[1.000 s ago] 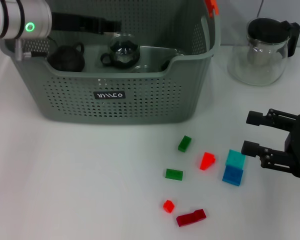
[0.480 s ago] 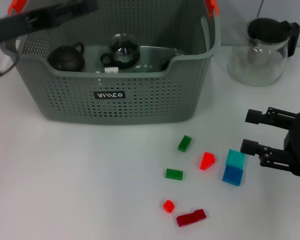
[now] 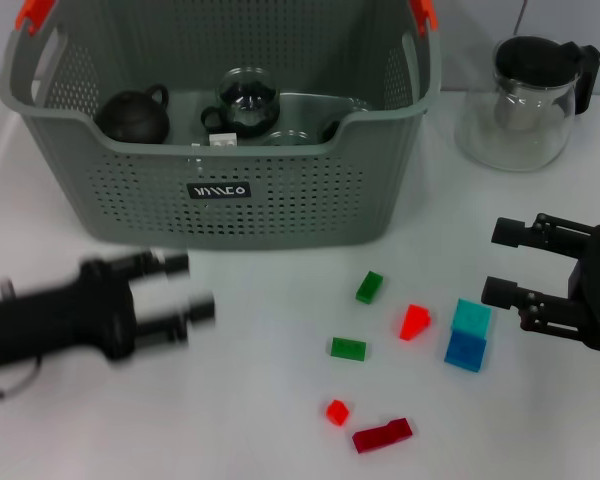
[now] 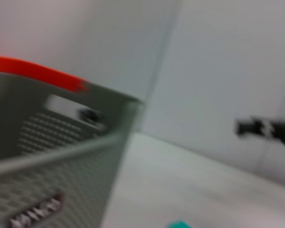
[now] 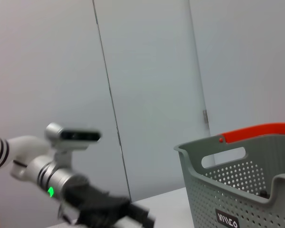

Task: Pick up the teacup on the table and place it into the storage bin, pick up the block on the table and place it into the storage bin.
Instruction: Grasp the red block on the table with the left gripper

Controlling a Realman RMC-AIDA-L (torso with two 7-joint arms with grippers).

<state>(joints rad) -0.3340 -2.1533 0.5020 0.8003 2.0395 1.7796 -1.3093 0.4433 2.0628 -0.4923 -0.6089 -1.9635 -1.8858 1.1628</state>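
Next, my left gripper grips the sides of the small red block [image 3: 337, 412], the one that lies next to the dark red block.
The grey-green storage bin [image 3: 280, 205] stands at the back of the table. Inside it lie a dark round teacup [image 3: 132, 116] and a glass cup [image 3: 247, 100]. I see no teacup on the table. Several small blocks lie in front of the bin: green [image 3: 369, 287], red [image 3: 415, 322], cyan beside blue [image 3: 468, 335], green [image 3: 348, 348], small red [image 3: 337, 411] and dark red [image 3: 382, 435]. My left gripper [image 3: 188, 286] is open and empty, low over the table before the bin's left half. My right gripper [image 3: 497, 263] is open and empty, just right of the cyan block.
A glass teapot with a black lid [image 3: 525, 100] stands at the back right. The bin shows in the left wrist view [image 4: 61, 156] and in the right wrist view [image 5: 247, 190], where my left arm [image 5: 71, 178] also appears.
My left arm has swung from over the bin's back left corner down to the table in front of the bin. The right arm has not moved.
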